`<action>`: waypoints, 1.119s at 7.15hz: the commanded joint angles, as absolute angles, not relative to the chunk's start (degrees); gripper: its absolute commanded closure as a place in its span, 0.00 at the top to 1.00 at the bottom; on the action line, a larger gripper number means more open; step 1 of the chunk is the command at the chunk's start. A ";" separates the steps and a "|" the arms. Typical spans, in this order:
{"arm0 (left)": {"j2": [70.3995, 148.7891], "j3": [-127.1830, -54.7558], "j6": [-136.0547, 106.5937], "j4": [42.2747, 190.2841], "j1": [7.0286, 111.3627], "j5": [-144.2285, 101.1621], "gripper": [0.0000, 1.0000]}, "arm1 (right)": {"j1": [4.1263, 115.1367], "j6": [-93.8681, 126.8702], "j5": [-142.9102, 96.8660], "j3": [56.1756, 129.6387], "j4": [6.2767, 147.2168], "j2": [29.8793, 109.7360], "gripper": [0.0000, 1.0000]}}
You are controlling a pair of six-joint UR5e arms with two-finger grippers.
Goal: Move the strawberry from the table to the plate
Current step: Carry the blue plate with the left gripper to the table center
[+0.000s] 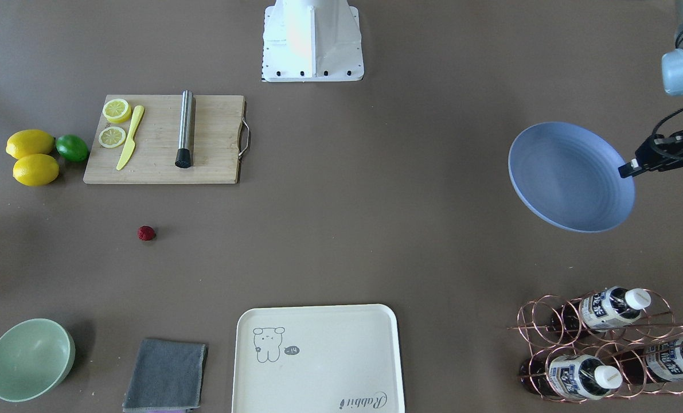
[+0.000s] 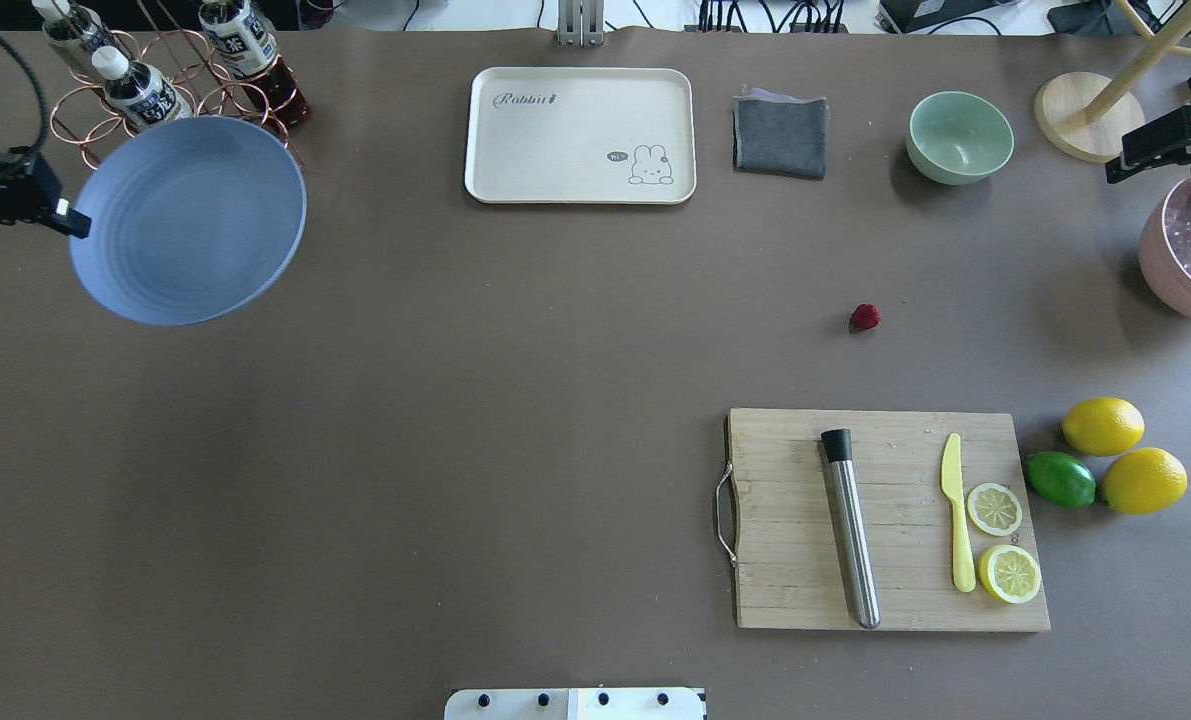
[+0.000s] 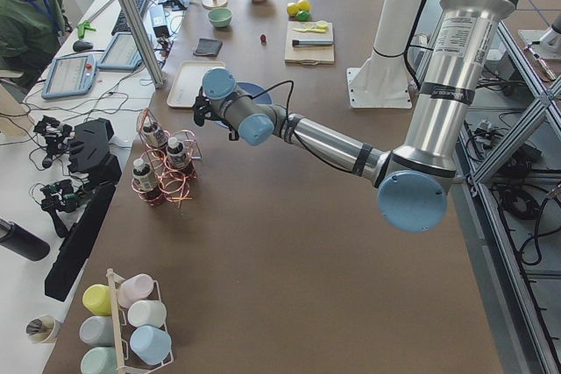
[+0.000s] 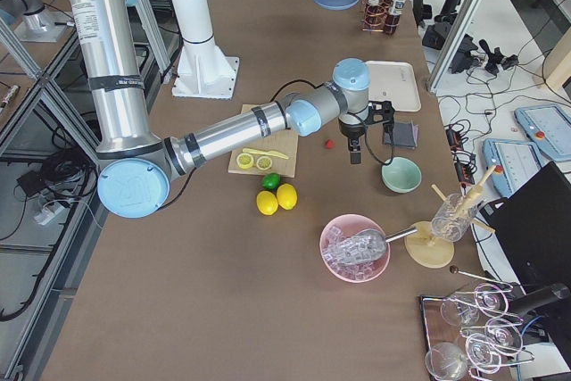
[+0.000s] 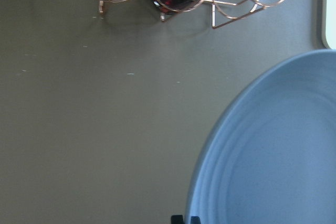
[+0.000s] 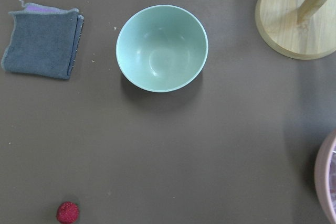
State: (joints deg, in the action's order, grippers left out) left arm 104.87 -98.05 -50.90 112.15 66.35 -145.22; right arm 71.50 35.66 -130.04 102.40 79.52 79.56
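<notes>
Next, the left gripper releases the periwinkle-blue plate on the bare table point(image 1: 303, 179) beside the metal handle of the cutting board. The plate is now tilted above the table.
The strawberry point(image 1: 147, 233) point(image 2: 865, 317), small and dark red, lies on the bare brown table point(image 1: 347, 229) between the cutting board and the green bowl. It sits at the lower left of the right wrist view point(image 6: 68, 212). The periwinkle-blue plate point(image 1: 570, 175) point(image 2: 190, 220) point(image 5: 273, 156) is held tilted above the table beside the bottle rack. My left gripper point(image 1: 628, 169) point(image 2: 67, 222) is shut on its rim. My right gripper point(image 2: 1115, 172) hangs high near the green bowl, open and holding nothing, well away from the strawberry.
A cutting board point(image 2: 885, 520) carries a steel muddler, a yellow knife and lemon slices, with lemons and a lime point(image 2: 1060, 478) beside it. A cream tray point(image 2: 580, 135), grey cloth point(image 2: 780, 135), green bowl point(image 2: 960, 137), bottle rack point(image 2: 155, 80) and pink bowl point(image 2: 1190, 260) line the edges.
</notes>
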 commanded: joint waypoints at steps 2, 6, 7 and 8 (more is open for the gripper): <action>113.36 -100.10 -66.67 112.06 53.32 -131.02 0.00 | 64.27 42.36 -127.62 100.02 78.93 76.12 1.00; 120.67 -99.75 -81.26 112.15 32.55 -114.18 0.00 | 60.74 48.29 -127.62 100.19 78.84 76.11 1.00; 121.37 -99.67 -86.95 112.32 31.04 -114.17 0.00 | 59.95 49.56 -127.53 100.37 78.84 76.11 1.00; 121.55 -99.32 -89.45 112.41 29.20 -114.17 0.00 | 58.98 50.09 -126.92 100.11 78.84 76.11 1.00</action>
State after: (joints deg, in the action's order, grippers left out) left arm 121.04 -99.59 -85.35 112.28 31.57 -114.47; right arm 60.08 48.82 -127.41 100.23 78.86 76.11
